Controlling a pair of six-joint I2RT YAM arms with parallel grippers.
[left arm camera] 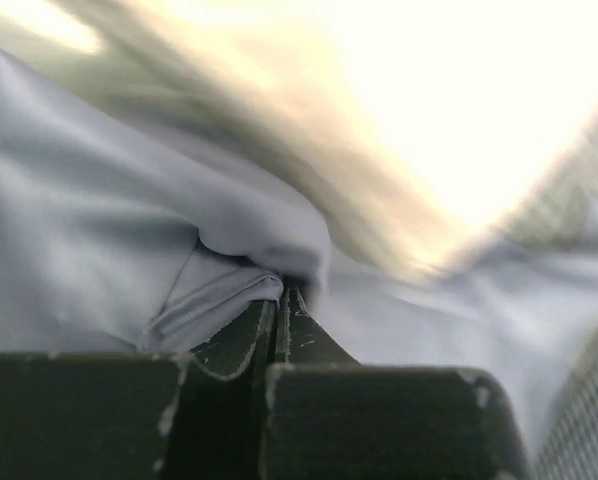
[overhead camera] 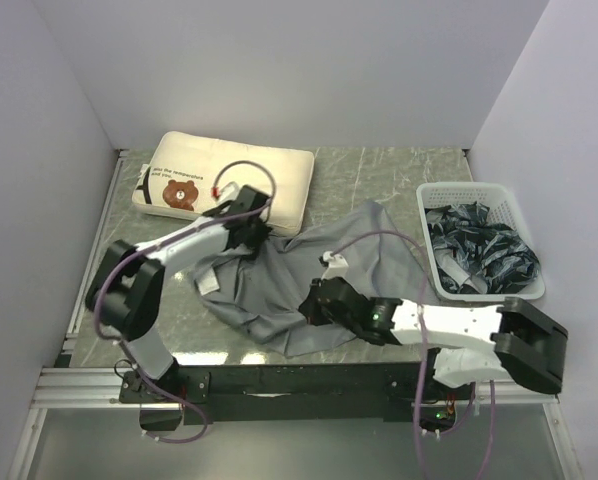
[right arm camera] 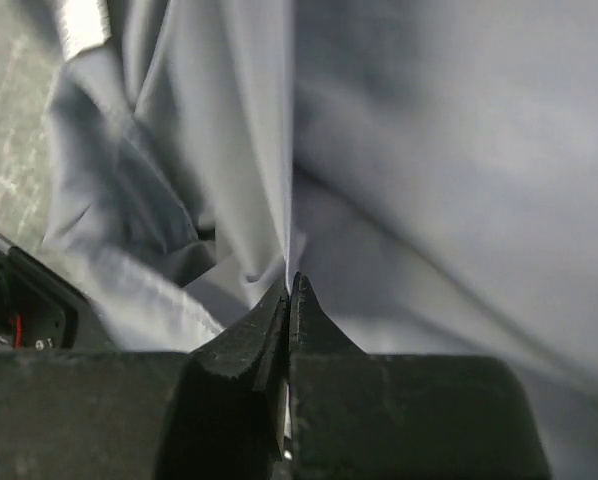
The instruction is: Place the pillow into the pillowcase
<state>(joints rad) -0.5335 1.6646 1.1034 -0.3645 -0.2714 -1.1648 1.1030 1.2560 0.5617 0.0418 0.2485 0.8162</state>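
Note:
My left gripper is pinching a bunched fold of the pillowcase short of the pillow's corner. I should open it and grab the pillowcase's edge (overhead camera: 292,236) next to that corner.
The cream-white pillow (overhead camera: 229,180) with the brown bear face lies flat at the back left of the table. The grey pillowcase (overhead camera: 379,245) lies crumpled in the middle, just in front of the pillow. My left gripper (overhead camera: 257,232) is shut on the pillowcase's far edge next to the pillow; its wrist view shows a fold of grey cloth (left arm camera: 219,290) pinched at the tips (left arm camera: 282,290). My right gripper (overhead camera: 309,305) is shut on the pillowcase's near edge; a taut sheet of grey cloth (right arm camera: 269,200) rises from its closed tips (right arm camera: 291,283).
A white plastic basket (overhead camera: 524,215) with dark cloth stands at the right. White walls close in the back and both sides. Marbled green tabletop (overhead camera: 379,170) shows behind the pillowcase.

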